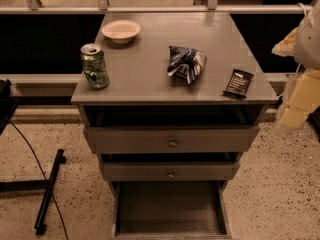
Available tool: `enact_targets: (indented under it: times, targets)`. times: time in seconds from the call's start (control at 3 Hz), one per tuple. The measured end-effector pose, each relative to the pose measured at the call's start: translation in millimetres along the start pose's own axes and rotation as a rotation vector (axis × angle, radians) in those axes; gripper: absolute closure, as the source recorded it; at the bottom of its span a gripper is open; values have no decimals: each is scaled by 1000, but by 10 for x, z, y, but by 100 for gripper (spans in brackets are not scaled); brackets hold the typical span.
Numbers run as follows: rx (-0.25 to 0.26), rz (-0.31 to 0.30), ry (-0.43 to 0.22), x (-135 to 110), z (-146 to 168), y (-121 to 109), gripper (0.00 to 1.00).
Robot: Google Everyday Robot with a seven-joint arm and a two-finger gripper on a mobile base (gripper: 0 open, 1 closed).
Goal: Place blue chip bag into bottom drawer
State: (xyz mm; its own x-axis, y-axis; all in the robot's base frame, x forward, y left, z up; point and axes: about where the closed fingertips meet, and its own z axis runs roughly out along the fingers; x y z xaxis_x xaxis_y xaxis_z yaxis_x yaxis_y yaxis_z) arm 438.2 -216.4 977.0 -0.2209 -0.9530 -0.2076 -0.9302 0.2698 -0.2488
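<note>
I move my gripper to the blue chip bag next and close it on the bag's side (198,61) nearest the flat black packet.
The blue chip bag (186,62), crumpled dark blue foil with white patches, lies on the grey cabinet top (150,74), right of centre. The bottom drawer (170,209) is pulled out below the two knobbed drawers, and its flat grey floor is bare. My gripper (297,101) shows as blurred pale yellow and white parts at the right edge of the view. It is to the right of the cabinet's front corner, apart from the bag, with nothing visibly in it.
A green soda can (94,65) stands at the front left of the top. A white bowl (121,31) sits at the back left. A flat black packet (238,83) lies at the front right. A black stand and cable (49,191) lie on the speckled floor at left.
</note>
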Motion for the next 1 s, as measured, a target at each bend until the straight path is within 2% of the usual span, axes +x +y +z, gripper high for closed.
enact_targets:
  times: [0.33,0.67,1.0]
  targets:
    - [4,-3,-1,-8,-2,-8,0]
    - [60,-59,-4,-90,136,-248,0]
    - [129,-153,-20,-372,358,-654,0]
